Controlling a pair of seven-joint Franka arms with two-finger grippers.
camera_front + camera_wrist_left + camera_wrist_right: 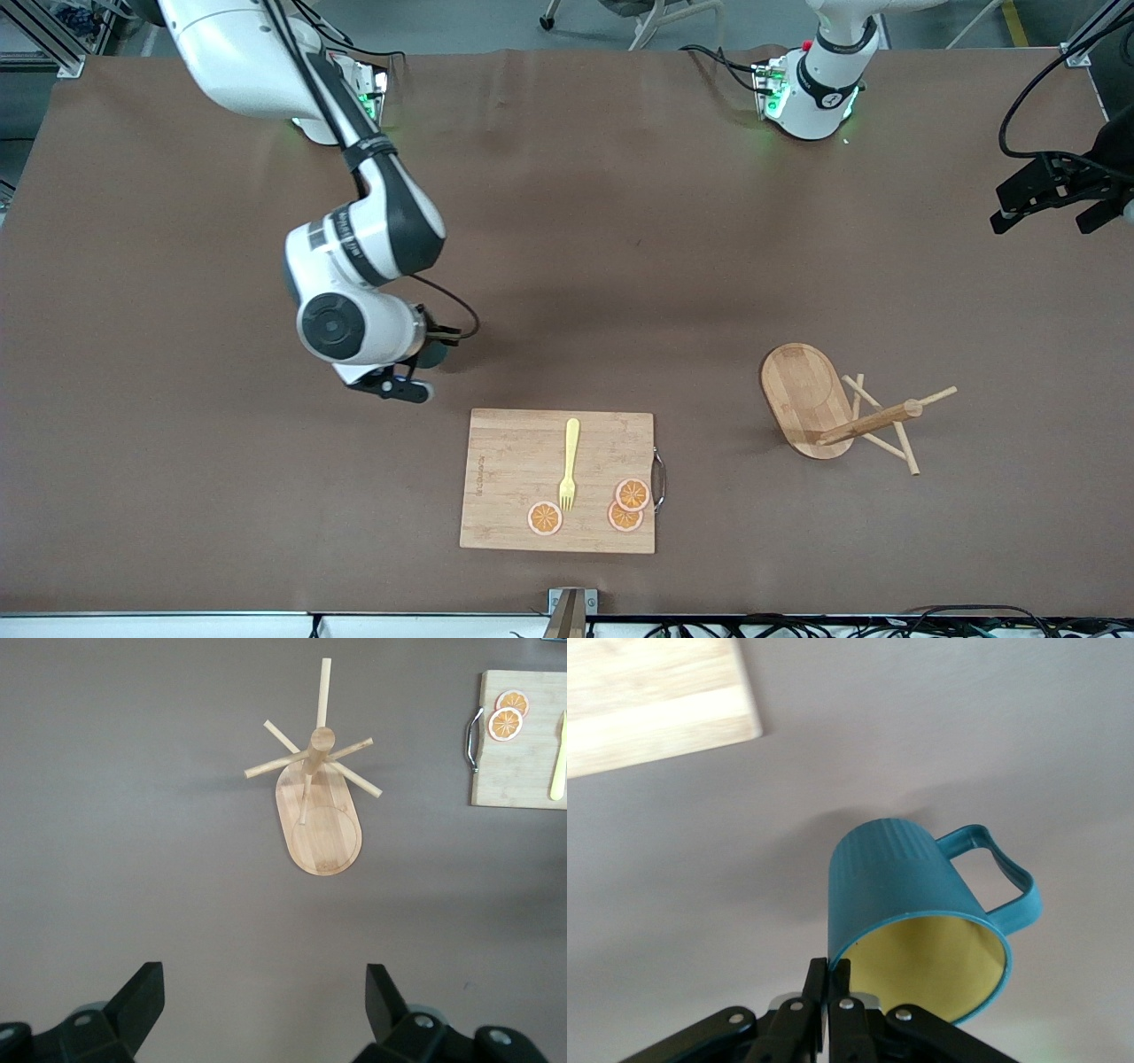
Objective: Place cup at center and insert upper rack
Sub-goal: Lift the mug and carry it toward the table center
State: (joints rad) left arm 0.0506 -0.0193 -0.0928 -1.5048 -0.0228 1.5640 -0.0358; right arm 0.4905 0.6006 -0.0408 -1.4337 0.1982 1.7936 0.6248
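The robot's right gripper needs to release the teal-green cup on the bare table (634, 289) between the robot and the near corner of the cutting board on its handle side.
The teal-green cup (908, 890), yellow inside with a side handle, hangs tilted from my right gripper (829, 967), which is shut on its rim. In the front view the right gripper (423, 359) is low over the table beside the cutting board's corner at the right arm's end, and the wrist hides most of the cup. The bamboo upper rack (802, 394), with an oval base, a post and crossed pegs, sits toward the left arm's end; it also shows in the left wrist view (323, 828). My left gripper (1054, 199) is open and empty, high over the table's edge, waiting (263, 997).
A rectangular bamboo cutting board (509, 483) with a metal handle lies near the front camera. It carries a yellow fork (570, 461) and three orange slices (632, 494). Its corner shows in the right wrist view (647, 700).
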